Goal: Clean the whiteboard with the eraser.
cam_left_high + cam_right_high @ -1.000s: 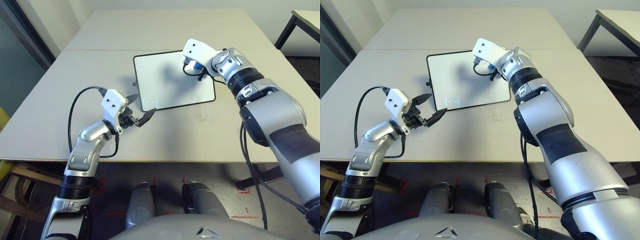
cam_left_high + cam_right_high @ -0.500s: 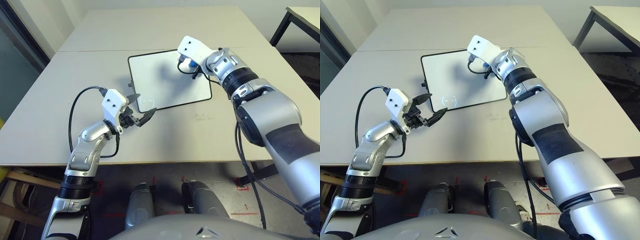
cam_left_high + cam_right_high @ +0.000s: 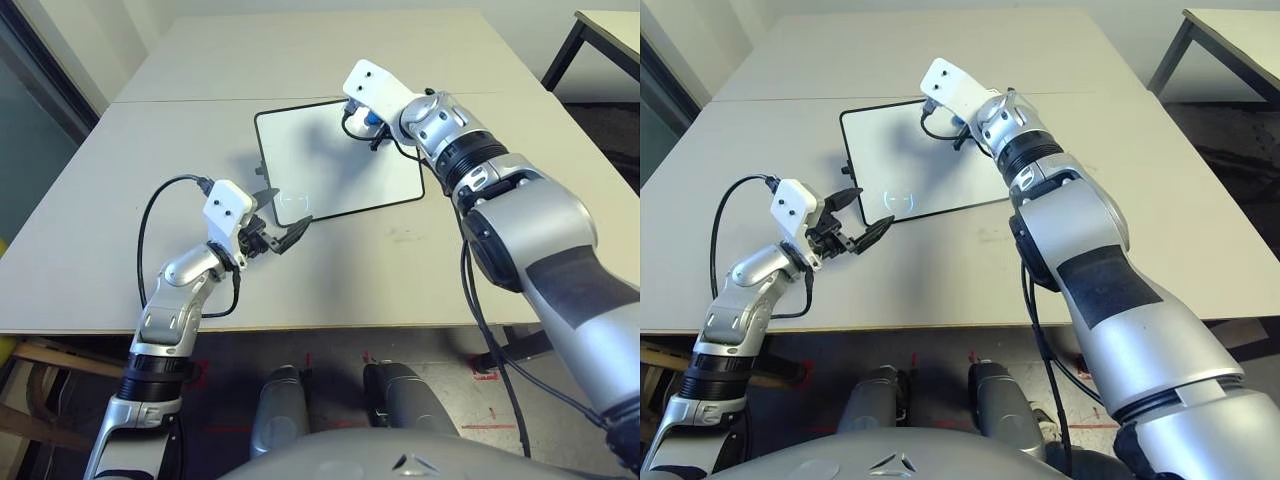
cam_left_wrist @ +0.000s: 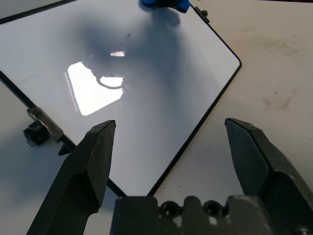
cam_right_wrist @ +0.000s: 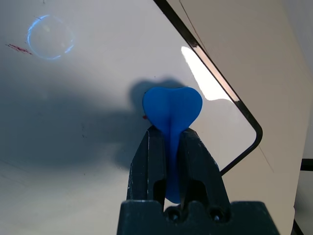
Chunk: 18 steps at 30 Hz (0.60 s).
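My right gripper needs to let go of the blue eraser on the bare grey table (image 3: 484, 203) next to the whiteboard, under that gripper's own arm.
The whiteboard (image 3: 320, 170) lies flat on the grey table, glossy white with a thin black frame. My right gripper (image 5: 168, 132) is shut on the blue eraser (image 5: 172, 110) and holds it above the board near its far right corner (image 3: 369, 121). A faint red mark (image 5: 18, 48) remains on the white surface. My left gripper (image 3: 282, 213) hovers open at the board's near left corner, nothing between its fingers. In the left wrist view the whiteboard (image 4: 146, 73) spreads ahead of the open left gripper (image 4: 168, 127), and the eraser (image 4: 166, 4) hovers at its far edge.
A small black knob (image 4: 36, 132) sticks out from the board's left side. Bare table surface (image 3: 430, 260) stretches right of and in front of the board. Another table (image 3: 610, 25) stands at the far right.
My right gripper has carried the eraser leftward above the far part of the board. The left arm has stayed still. The camera shifted a little.
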### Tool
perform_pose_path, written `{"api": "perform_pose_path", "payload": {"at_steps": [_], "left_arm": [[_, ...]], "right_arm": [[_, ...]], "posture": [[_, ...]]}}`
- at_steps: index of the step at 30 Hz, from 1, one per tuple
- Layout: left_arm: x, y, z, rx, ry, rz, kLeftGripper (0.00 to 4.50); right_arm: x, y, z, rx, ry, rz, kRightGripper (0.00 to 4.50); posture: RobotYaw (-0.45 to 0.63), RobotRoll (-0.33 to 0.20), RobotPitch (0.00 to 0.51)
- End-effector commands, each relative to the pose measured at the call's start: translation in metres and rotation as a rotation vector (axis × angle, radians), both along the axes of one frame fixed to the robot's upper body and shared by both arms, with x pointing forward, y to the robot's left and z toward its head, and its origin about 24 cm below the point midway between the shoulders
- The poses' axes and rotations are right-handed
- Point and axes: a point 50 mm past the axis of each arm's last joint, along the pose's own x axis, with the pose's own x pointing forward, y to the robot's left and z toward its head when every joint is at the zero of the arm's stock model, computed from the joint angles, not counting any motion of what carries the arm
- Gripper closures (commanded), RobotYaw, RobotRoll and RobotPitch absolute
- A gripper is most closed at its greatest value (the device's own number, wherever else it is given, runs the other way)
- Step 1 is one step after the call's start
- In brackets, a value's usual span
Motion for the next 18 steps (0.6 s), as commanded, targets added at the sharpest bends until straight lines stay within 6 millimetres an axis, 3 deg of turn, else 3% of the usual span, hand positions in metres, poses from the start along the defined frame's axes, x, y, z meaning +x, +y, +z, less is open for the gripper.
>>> {"api": "perform_pose_path", "payload": {"at_steps": [1,8,18], "left_arm": [[-0.002,-0.001,-0.002,0.002,0.007,0.007,0.00],[-0.001,-0.002,-0.003,0.001,0.008,0.003,0.00],[0.002,-0.005,-0.004,0.001,0.012,-0.015,0.00]], "right_arm": [[-0.002,0.000,-0.009,-0.033,0.051,0.016,4.38],[-0.008,-0.022,-0.042,-0.200,0.201,0.020,4.38],[-0.009,-0.039,-0.050,-0.200,0.234,-0.020,4.38]], "posture": [[0.12,0.000,0.072],[0.12,0.000,0.073],[0.08,0.000,0.071]]}}
